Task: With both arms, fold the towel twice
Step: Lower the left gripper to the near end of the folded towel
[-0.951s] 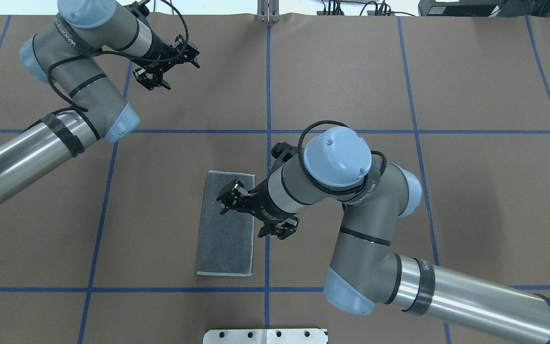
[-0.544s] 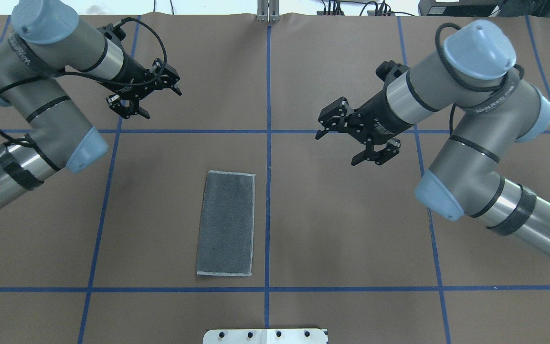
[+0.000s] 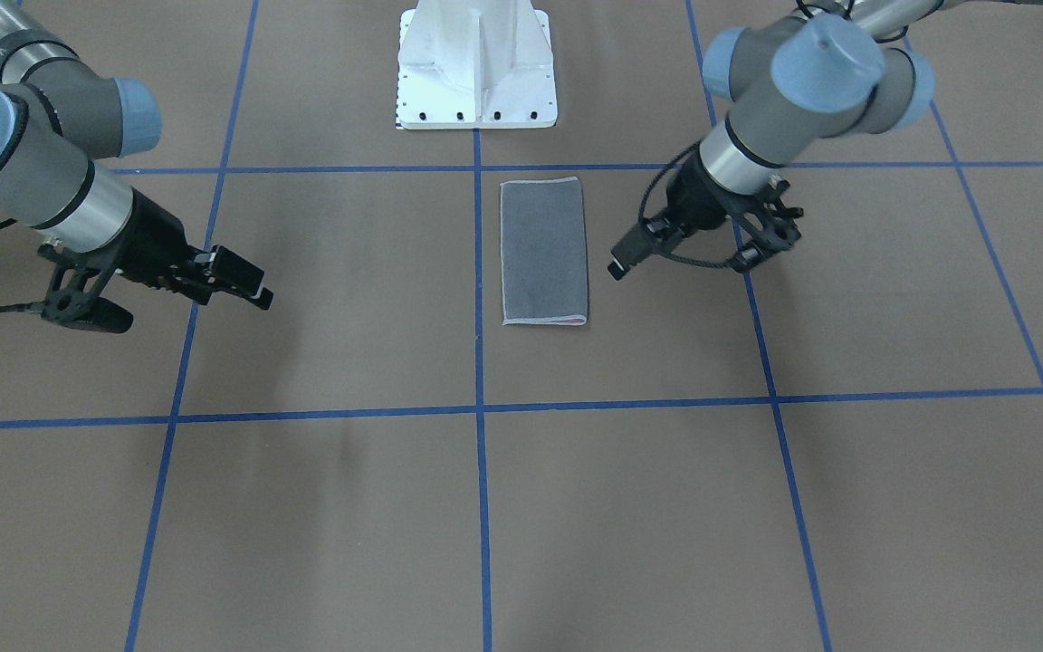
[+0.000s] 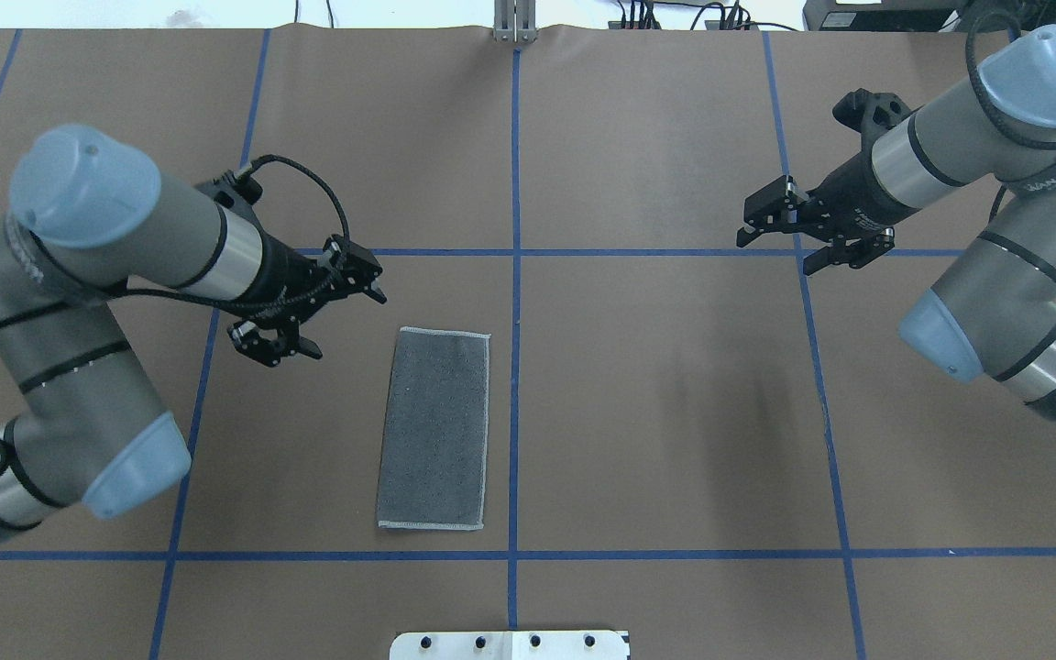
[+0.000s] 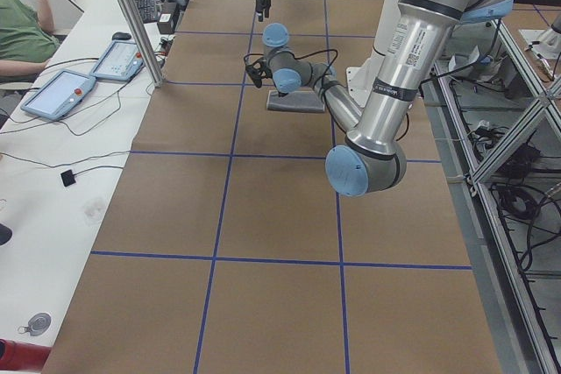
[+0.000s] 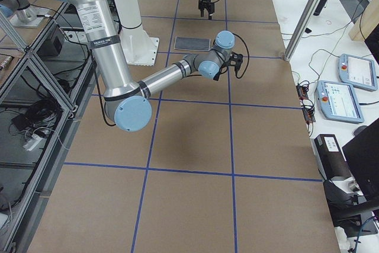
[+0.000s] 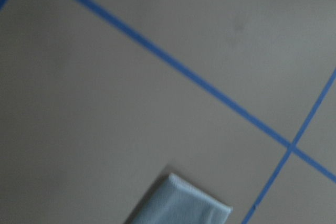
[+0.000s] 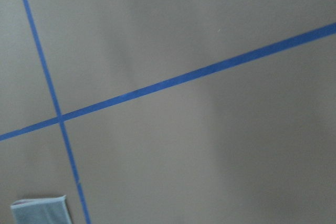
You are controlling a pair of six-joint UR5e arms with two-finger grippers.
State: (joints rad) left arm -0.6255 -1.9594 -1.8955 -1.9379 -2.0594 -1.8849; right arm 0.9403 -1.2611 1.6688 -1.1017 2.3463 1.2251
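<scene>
The towel's corner [image 3: 574, 184] at the end by the white pedestal, on my left gripper's own side, will be gripped by my left gripper.
The towel [image 4: 434, 429] lies flat near the table's middle as a long narrow rectangle, dark grey face up with light edging. A pink sliver shows at its end in the front-facing view [image 3: 567, 321]. My left gripper [image 4: 370, 280] hovers just beyond the towel's far left corner, open and empty; it also shows in the front-facing view [image 3: 623, 260]. My right gripper [image 4: 753, 223] is open and empty, far to the right of the towel, and shows at the left of the front-facing view [image 3: 245, 279]. Each wrist view catches two towel corners [image 7: 184, 203] [image 8: 39, 211].
Blue tape lines [image 4: 516, 252] cross the brown table cover. The white bolted pedestal [image 4: 510, 644] stands at the near edge, just in front of the towel. Operators' tablets [image 5: 61, 94] lie on a side bench past the far edge.
My right gripper swung away from the towel to the far right. My left gripper came in from the far left to just beside the towel's far left corner. The towel has not moved.
</scene>
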